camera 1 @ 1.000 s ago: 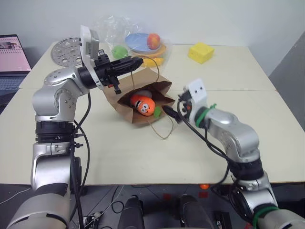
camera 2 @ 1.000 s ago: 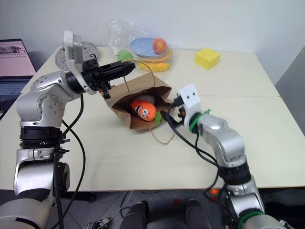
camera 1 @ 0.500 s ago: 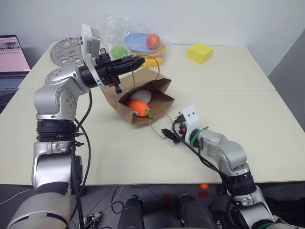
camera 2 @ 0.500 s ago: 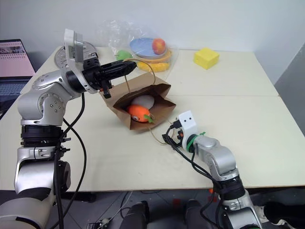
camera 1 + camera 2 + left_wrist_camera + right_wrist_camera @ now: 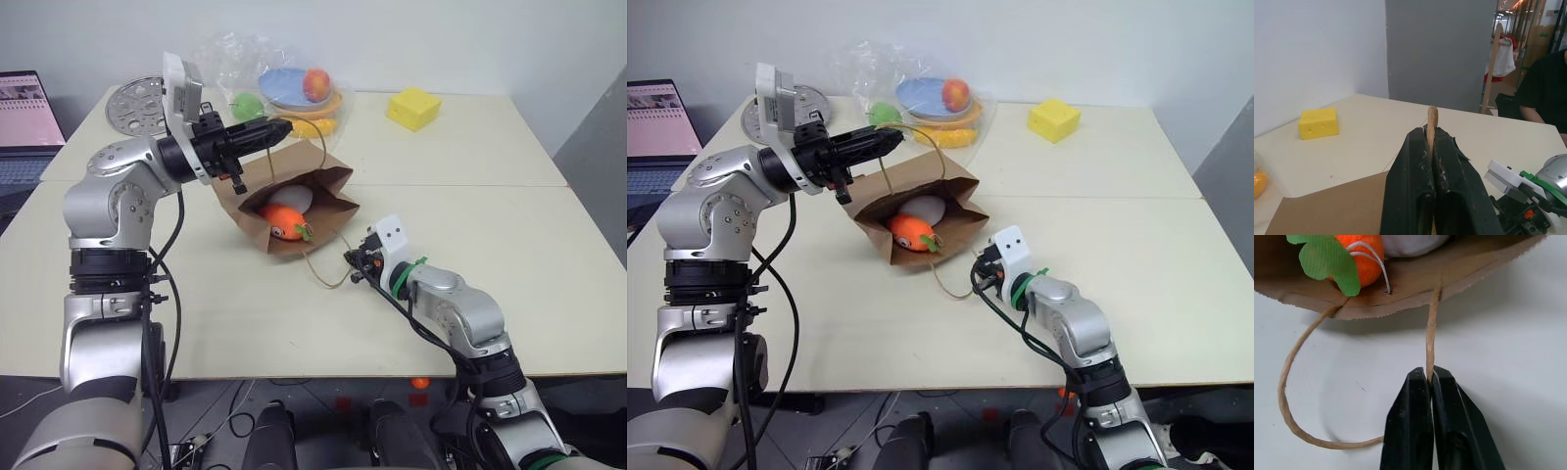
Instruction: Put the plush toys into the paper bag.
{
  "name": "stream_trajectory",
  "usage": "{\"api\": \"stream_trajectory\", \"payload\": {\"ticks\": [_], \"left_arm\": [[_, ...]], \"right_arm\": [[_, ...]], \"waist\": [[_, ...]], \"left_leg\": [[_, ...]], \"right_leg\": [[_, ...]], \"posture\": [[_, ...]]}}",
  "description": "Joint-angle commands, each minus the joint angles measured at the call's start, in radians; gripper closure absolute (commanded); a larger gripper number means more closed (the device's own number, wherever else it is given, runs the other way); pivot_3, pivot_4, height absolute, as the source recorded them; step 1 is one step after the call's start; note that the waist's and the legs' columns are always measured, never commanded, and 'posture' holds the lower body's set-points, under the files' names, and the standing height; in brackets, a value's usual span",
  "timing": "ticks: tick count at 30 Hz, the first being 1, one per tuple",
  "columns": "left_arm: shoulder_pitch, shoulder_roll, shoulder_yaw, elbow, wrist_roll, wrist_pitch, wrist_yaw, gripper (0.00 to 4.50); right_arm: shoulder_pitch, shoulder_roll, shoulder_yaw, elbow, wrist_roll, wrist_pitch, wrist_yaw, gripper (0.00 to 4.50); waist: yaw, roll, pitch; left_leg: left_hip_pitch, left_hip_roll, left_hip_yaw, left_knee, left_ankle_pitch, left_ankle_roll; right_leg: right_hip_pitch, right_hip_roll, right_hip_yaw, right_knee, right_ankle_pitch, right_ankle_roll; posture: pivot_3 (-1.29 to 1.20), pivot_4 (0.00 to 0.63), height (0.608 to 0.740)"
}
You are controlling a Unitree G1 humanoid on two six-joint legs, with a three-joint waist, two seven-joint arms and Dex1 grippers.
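My right gripper will set the paper bag down upright, on the table [image 5: 327, 238] [image 5: 1403, 302] by the lower rim of the bag's opening.
The brown paper bag [image 5: 334, 183] lies on its side on the table with its mouth facing me. Inside it rest both plush toys: the orange carrot [image 5: 283, 221] with green leaves [image 5: 1327, 257] in front and the white egg-shaped toy [image 5: 293, 198] behind it. My left gripper [image 5: 284, 127] is shut on the bag's upper loop handle [image 5: 1432, 116] and holds it raised. My right gripper [image 5: 1429, 374] sits low on the table just in front of the bag's mouth, shut on the lower loop handle [image 5: 1431, 328].
At the back stand a crinkly clear plastic bag of plates and fruit [image 5: 284, 83], a yellow foam cube [image 5: 412, 107] and a perforated metal disc [image 5: 137, 103]. A laptop [image 5: 24, 122] is at the far left. A person in black [image 5: 1547, 88] sits beyond the table.
My right gripper drew back from the bag's mouth, dropped to the table and shut on the lower handle. The carrot settled inside the bag. The left arm stayed put.
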Motion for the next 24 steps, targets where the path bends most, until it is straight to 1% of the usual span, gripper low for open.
{"api": "stream_trajectory", "payload": {"ticks": [1,4,7,10,14,21,24], "left_arm": [[-0.009,0.026,0.031,-0.043,-0.016,-0.001,0.005,4.5],[-0.027,0.032,0.035,-0.025,-0.013,-0.005,0.012,4.5],[-0.06,0.033,0.038,0.001,-0.006,-0.016,0.018,4.5],[-0.09,0.021,0.05,0.008,-0.024,-0.004,0.035,4.5],[-0.089,0.01,0.047,-0.009,-0.031,0.008,0.04,4.5],[-0.028,-0.017,0.024,-0.094,-0.046,0.044,0.049,4.5],[0.013,-0.011,0.0,-0.125,-0.023,0.031,0.036,4.5]], "right_arm": [[-0.101,-0.015,-0.109,-0.097,0.093,0.044,0.027,4.48],[-0.216,-0.045,-0.185,-0.146,0.175,0.131,0.042,4.48],[-0.322,-0.112,-0.21,-0.172,0.241,0.191,0.095,4.48],[-0.396,-0.127,-0.239,-0.156,0.276,0.241,0.079,4.48],[-0.421,-0.122,-0.243,-0.153,0.299,0.27,0.062,4.48],[-0.391,-0.089,-0.239,-0.183,0.318,0.299,0.009,4.48],[-0.382,-0.072,-0.234,-0.199,0.319,0.301,-0.02,4.48]], "waist": [[0.0,0.0,0.0],[0.0,0.0,0.0],[0.0,0.0,0.0],[0.001,0.0,0.0],[0.0,0.0,0.0],[0.001,0.0,0.0],[0.001,0.0,0.0]], "left_leg": [[0.0,0.0,0.0,0.0,0.0,0.0],[0.0,0.0,0.0,0.0,0.0,0.0],[0.0,0.0,0.0,0.0,0.0,0.0],[0.0,0.0,0.0,-0.001,0.0,0.0],[0.0,0.0,0.0,-0.001,0.0,0.0],[-0.001,0.0,0.0,-0.001,0.0,0.0],[-0.001,0.0,0.0,-0.001,0.0,0.0]], "right_leg": [[0.0,0.0,0.0,0.0,0.0,0.0],[0.0,0.0,0.0,0.0,0.0,0.0],[0.0,0.0,-0.001,0.001,0.0,0.0],[0.0,0.0,-0.001,0.0,0.0,0.0],[-0.001,0.0,0.0,0.0,0.0,0.0],[-0.001,0.0,0.0,0.0,0.0,0.0],[-0.001,0.0,0.0,0.0,0.0,0.0]], "posture": [[0.0,0.15,0.74],[0.0,0.15,0.74],[0.0,0.15,0.74],[0.0,0.15,0.74],[0.0,0.15,0.74],[0.0,0.15,0.74],[0.0,0.15,0.74]]}}
